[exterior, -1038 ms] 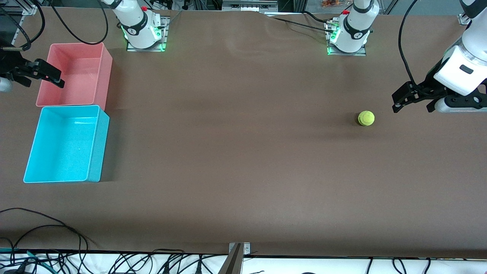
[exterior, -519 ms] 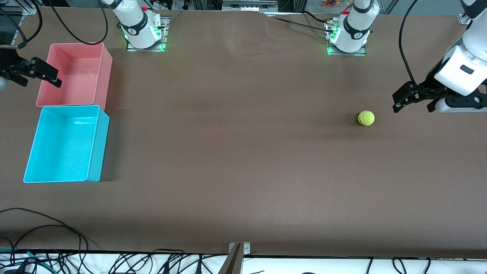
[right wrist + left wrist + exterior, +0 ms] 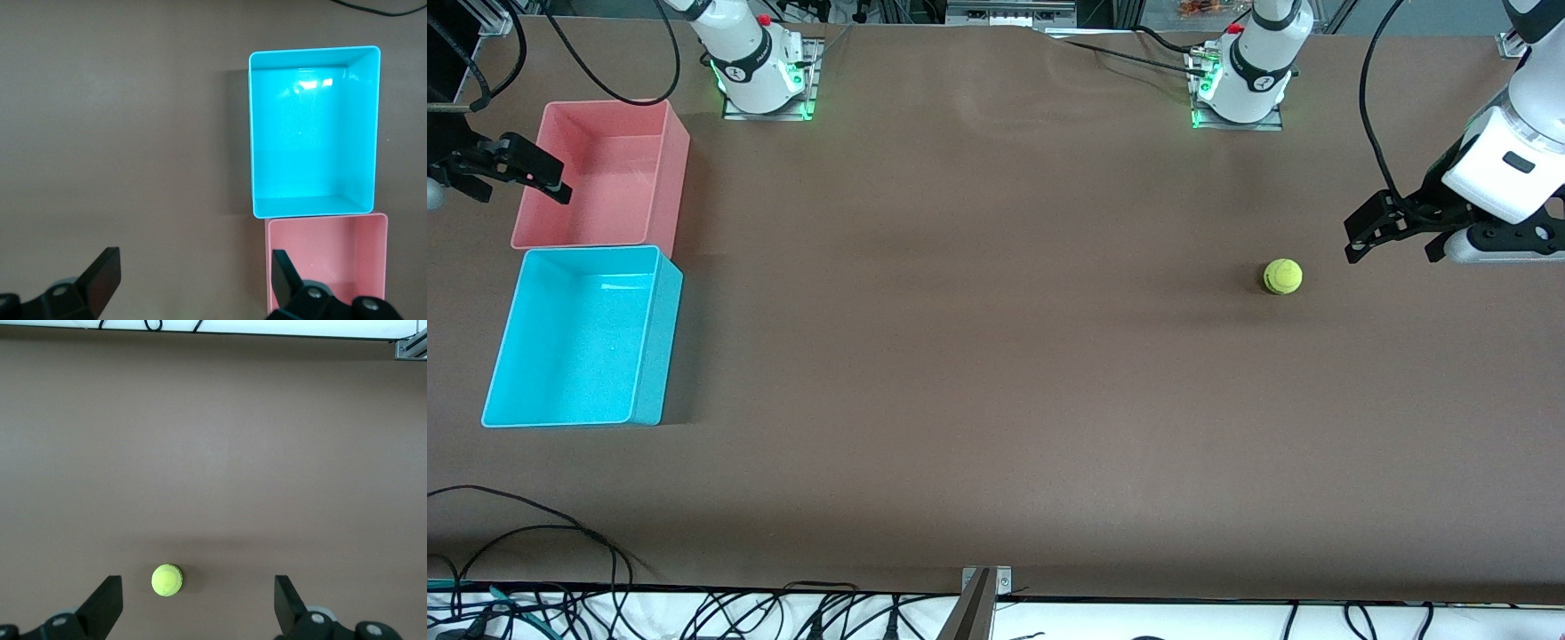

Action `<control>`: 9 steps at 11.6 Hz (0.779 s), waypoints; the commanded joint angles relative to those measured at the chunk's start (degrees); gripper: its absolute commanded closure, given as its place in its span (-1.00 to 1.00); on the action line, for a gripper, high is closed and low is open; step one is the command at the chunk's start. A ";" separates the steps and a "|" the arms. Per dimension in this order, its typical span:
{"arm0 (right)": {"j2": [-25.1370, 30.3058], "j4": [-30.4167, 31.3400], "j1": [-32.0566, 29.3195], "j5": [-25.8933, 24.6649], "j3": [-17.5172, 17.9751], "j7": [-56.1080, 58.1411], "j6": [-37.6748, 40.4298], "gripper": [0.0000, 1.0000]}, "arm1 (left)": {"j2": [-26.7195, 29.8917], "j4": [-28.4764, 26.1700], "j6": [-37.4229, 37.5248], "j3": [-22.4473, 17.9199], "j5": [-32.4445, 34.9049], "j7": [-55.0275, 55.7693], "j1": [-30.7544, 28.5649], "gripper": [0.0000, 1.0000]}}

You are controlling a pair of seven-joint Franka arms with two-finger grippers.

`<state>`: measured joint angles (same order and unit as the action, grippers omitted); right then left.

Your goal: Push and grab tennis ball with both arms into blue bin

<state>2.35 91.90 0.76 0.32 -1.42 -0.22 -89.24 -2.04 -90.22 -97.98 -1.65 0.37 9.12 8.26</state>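
The fingers of my left gripper need to close empty next to the tennis ball, on the ball's side (image 3: pixel 1419 308) away from the blue bin, ready to push the ball.
The tennis ball (image 3: pixel 1282 276) lies on the brown table toward the left arm's end, and shows small in the left wrist view (image 3: pixel 167 579). My left gripper (image 3: pixel 1396 236) hovers open and empty over the table beside the ball, apart from it; its wide-spread fingers (image 3: pixel 103 605) frame the ball from above. The blue bin (image 3: pixel 655 356) stands empty at the right arm's end, its rim (image 3: pixel 253 133) plain in the right wrist view. My right gripper (image 3: pixel 505 171) hangs open and empty over the table's end, beside the pink bin.
A pink bin (image 3: pixel 673 182) stands empty against the blue bin, farther from the front camera; its rim (image 3: pixel 269 240) shows by one right finger. Both arm bases sit along the table's back edge. Cables lie past the front edge (image 3: pixel 534 533).
The right gripper has drifted slightly outward, away from the pink bin, toward the table's end. The left gripper and the ball have stayed put.
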 commanded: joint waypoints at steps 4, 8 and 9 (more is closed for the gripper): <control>-0.77 -1.99 -0.85 0.64 0.19 -0.31 1.44 -1.00 | -0.42 1.54 1.39 -0.28 0.33 -1.39 -0.26 -1.00; -0.42 -6.02 -0.23 0.29 0.81 -0.40 1.70 -1.00 | -0.42 1.54 1.39 -0.28 0.33 -1.39 -0.26 -1.00; -0.85 -6.03 -0.84 0.90 0.20 -0.57 1.61 -1.00 | -0.42 1.63 1.39 -0.19 0.33 -1.39 -0.26 -1.00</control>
<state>2.31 88.98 0.63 0.32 -1.25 -0.27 -89.17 -2.04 -90.20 -97.87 -1.89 0.37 9.03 8.18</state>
